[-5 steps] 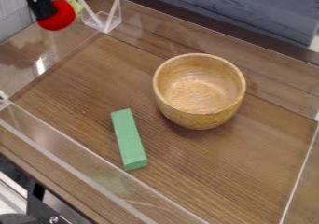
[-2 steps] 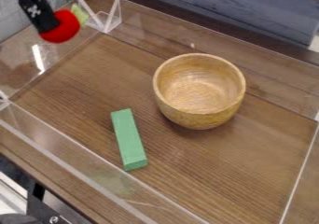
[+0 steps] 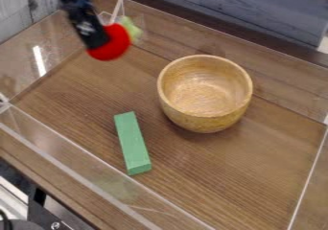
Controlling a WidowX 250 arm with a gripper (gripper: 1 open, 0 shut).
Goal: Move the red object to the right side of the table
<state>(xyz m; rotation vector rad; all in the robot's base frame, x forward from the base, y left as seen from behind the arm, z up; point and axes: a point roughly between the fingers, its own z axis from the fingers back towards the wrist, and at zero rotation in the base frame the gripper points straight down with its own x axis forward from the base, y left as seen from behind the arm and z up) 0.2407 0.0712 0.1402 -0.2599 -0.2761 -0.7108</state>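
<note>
Next, the gripper releases the red object on the bare table (image 3: 245, 183) before the wooden bowl, across from the green block.
The red object (image 3: 110, 42), a small round red toy fruit with a pale green leaf tab, hangs in the air above the far left part of the table (image 3: 244, 167). My gripper (image 3: 90, 27) is shut on the red object from above and behind, its dark fingers partly covering the fruit's left side. The fruit is blurred by motion. It sits left of and above the wooden bowl.
A round wooden bowl (image 3: 205, 92) stands right of centre. A flat green rectangular block (image 3: 130, 143) lies at the front left. Low clear acrylic walls (image 3: 52, 143) edge the tabletop, with a clear bracket at the back left.
The gripper has carried the red object rightward and a little down, from the far left corner toward the table's middle. Bowl and green block have not moved.
</note>
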